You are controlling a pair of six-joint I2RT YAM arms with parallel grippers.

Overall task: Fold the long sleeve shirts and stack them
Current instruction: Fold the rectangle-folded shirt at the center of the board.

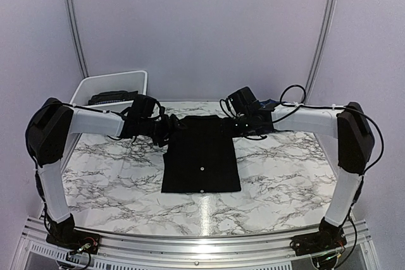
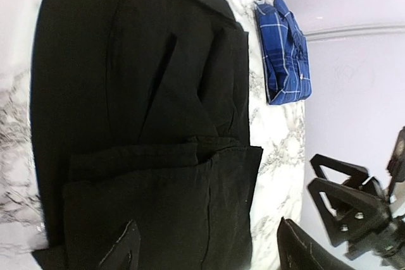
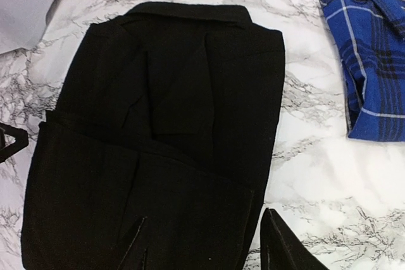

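Observation:
My right gripper will close on the near corner of the black shirt [image 1: 239,190] on its own side. This is because the shirt's near edge folds up toward the collar.
A plain black long sleeve shirt [image 1: 201,156] lies folded in a rectangle at the table's middle, collar and folded layers showing in the wrist views [image 2: 139,105] [image 3: 164,112]. My left gripper [image 1: 171,128] hovers at its far left corner. Its jaws [image 2: 212,254] are open, the fingers astride the flat cloth. At the far right corner my right gripper [image 1: 233,124] is open too [image 3: 209,251], one finger over the cloth and one over bare marble. A folded dark blue plaid shirt [image 2: 285,52] [image 3: 373,61] lies on the marble beside the black one. It shows only as a small patch behind my right gripper in the top view.
A white plastic bin [image 1: 82,90] stands at the back left corner with something dark inside. The marble table [image 1: 285,175] is walled by lilac panels at the back and sides. The right arm's black parts [image 2: 354,213] show in the left wrist view.

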